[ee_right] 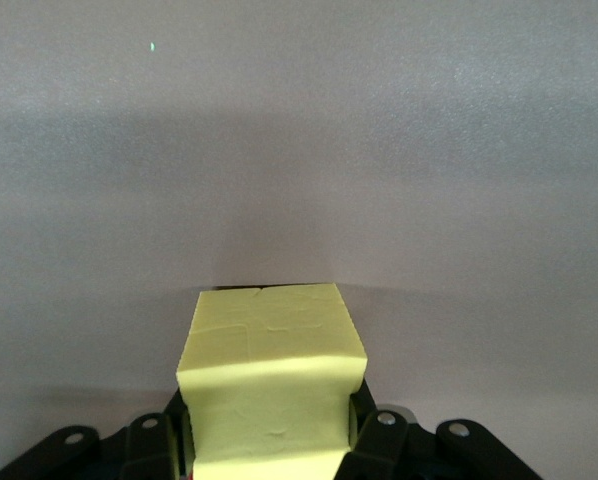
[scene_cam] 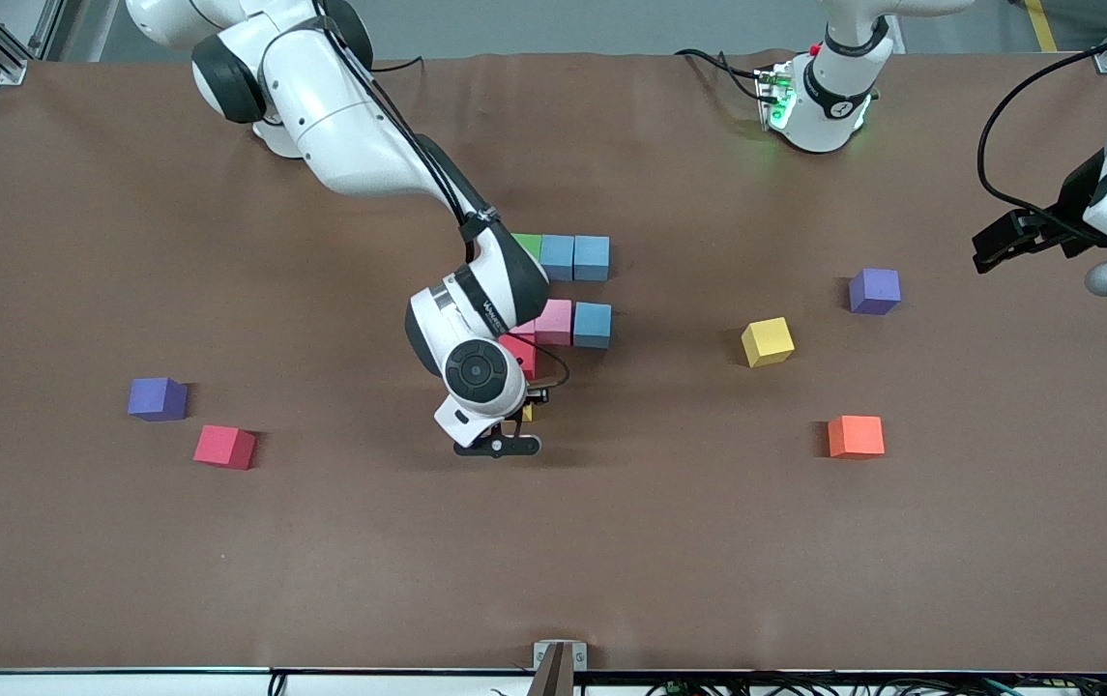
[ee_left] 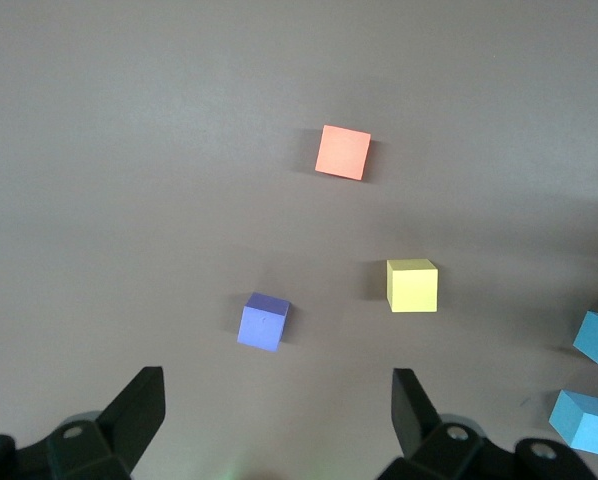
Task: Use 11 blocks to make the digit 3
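Observation:
Next, my right gripper puts the yellow block down against the deep pink block [scene_cam: 519, 379], on its side toward the front camera. The yellow block is held low just by it.
The partial figure lies mid-table: a green block [scene_cam: 527, 244] and two light blue blocks [scene_cam: 557, 256] [scene_cam: 592, 257] in a row. Nearer the front camera sit a pink block [scene_cam: 554, 322] and a light blue one [scene_cam: 593, 324], with a deep pink block [scene_cam: 518, 353] tucked under the right arm's wrist. My right gripper [scene_cam: 522, 425] [ee_right: 269, 425] is shut on a yellow block [ee_right: 269, 375] [scene_cam: 527, 413], held low just by the deep pink block. My left gripper [scene_cam: 1003, 242] [ee_left: 279, 405] waits open with nothing between its fingers, above the left arm's end of the table.
Loose on the table are a yellow block [scene_cam: 768, 341] [ee_left: 412, 286], an orange block [scene_cam: 856, 436] [ee_left: 343, 152] and a purple cube [scene_cam: 874, 291] [ee_left: 263, 321] toward the left arm's end. A red block [scene_cam: 224, 447] and another purple cube [scene_cam: 158, 398] lie toward the right arm's end.

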You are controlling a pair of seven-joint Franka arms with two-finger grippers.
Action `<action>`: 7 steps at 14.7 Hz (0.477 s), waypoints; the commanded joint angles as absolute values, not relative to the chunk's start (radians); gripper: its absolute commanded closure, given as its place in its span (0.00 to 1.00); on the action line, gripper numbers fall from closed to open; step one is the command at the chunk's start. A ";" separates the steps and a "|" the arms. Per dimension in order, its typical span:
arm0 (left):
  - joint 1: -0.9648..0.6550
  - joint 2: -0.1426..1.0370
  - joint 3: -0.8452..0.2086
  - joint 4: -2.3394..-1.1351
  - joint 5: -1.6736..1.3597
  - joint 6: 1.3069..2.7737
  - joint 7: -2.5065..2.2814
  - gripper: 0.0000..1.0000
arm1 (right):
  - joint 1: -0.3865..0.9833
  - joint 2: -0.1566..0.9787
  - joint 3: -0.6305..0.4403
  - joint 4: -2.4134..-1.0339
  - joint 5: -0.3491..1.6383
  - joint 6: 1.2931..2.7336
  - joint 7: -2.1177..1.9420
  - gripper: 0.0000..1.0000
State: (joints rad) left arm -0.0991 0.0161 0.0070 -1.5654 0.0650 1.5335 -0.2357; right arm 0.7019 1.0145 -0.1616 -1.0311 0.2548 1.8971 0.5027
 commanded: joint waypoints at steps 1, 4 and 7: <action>-0.101 0.008 0.011 -1.577 0.051 1.548 -0.224 0.00 | 0.715 1.026 -0.173 -1.006 0.275 1.876 0.515 0.64; -0.095 0.006 0.011 -1.577 0.052 1.548 -0.222 0.00 | 0.722 1.026 -0.173 -1.006 0.276 1.876 0.549 0.64; -0.101 0.009 0.011 -1.575 0.052 1.548 -0.224 0.00 | 0.724 1.025 -0.172 -1.006 0.276 1.873 0.568 0.64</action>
